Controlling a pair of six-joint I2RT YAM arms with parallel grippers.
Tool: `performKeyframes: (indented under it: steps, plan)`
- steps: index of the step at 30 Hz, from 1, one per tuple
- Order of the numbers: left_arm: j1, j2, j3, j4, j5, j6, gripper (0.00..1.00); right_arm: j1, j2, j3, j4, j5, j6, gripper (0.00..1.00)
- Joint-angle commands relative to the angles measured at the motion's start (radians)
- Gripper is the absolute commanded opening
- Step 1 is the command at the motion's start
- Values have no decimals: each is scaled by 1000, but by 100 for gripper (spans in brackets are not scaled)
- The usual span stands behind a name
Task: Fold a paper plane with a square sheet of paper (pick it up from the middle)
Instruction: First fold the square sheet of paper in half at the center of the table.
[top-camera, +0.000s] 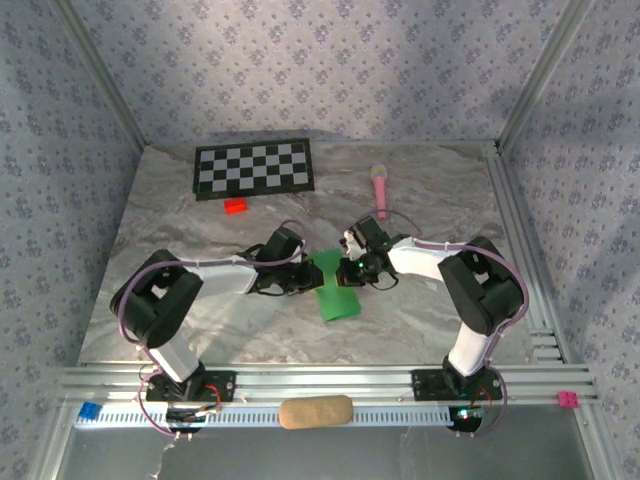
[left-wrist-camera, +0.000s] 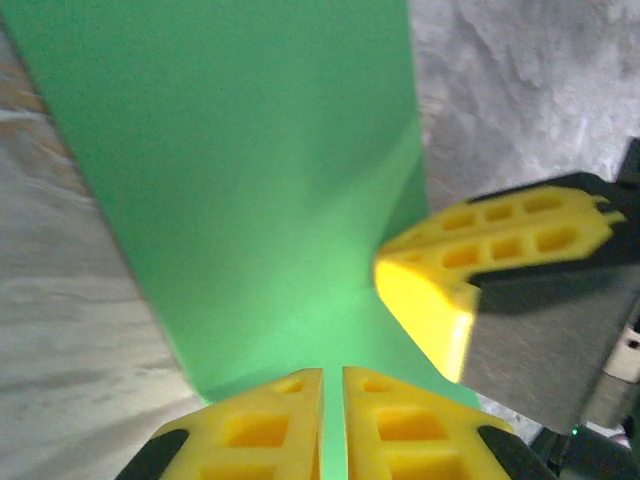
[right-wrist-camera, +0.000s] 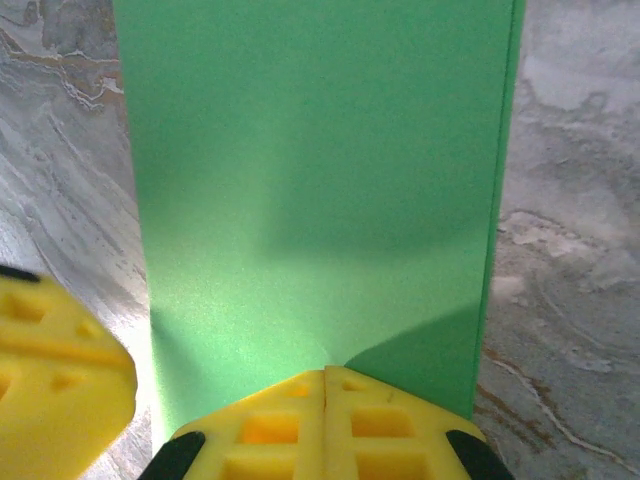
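My right gripper's closed fingers are only pressing the top layer of the folded paper down, so my right gripper will open and raise that layer by its loose front corner (top-camera: 357, 312).
The square sheet of paper (top-camera: 337, 290), bright green, lies folded into a narrow rectangle on the marble table between the arms. My left gripper (top-camera: 308, 283) sits at its left edge. In the left wrist view the paper (left-wrist-camera: 250, 180) stretches away from the left gripper (left-wrist-camera: 332, 372), whose yellow fingers stand a thin slit apart with green filling the slit. My right gripper (top-camera: 350, 272) is at the paper's upper right part. In the right wrist view the right gripper (right-wrist-camera: 325, 372) is shut, tips touching, resting on the paper (right-wrist-camera: 320, 180).
A black-and-white checkerboard (top-camera: 253, 168) lies at the back left with a small red block (top-camera: 236, 206) in front of it. A pink microphone-shaped toy (top-camera: 381, 190) lies at the back right. A tan oblong thing (top-camera: 315, 411) rests on the front rail.
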Motion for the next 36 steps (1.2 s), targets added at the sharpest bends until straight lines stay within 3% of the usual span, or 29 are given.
performKeyframes:
  steps: [1,10,19,27,29,36]
  plan:
    - [-32,-12,1,-11,-18,-23,15,-3,21,-39,-124,87,15,0]
    - [-55,65,-46,0,-57,-22,13,1,18,-44,-118,87,18,0]
    - [-58,32,-65,-36,-82,43,13,3,-13,-34,-76,43,40,0]
    - [-35,-73,66,-148,-82,105,17,-36,-251,-86,-71,129,135,22]
    - [-12,-84,100,-170,-81,120,18,-68,-336,-135,-72,135,169,23]
    - [105,31,197,-162,40,143,19,-116,-520,-252,-73,78,261,36]
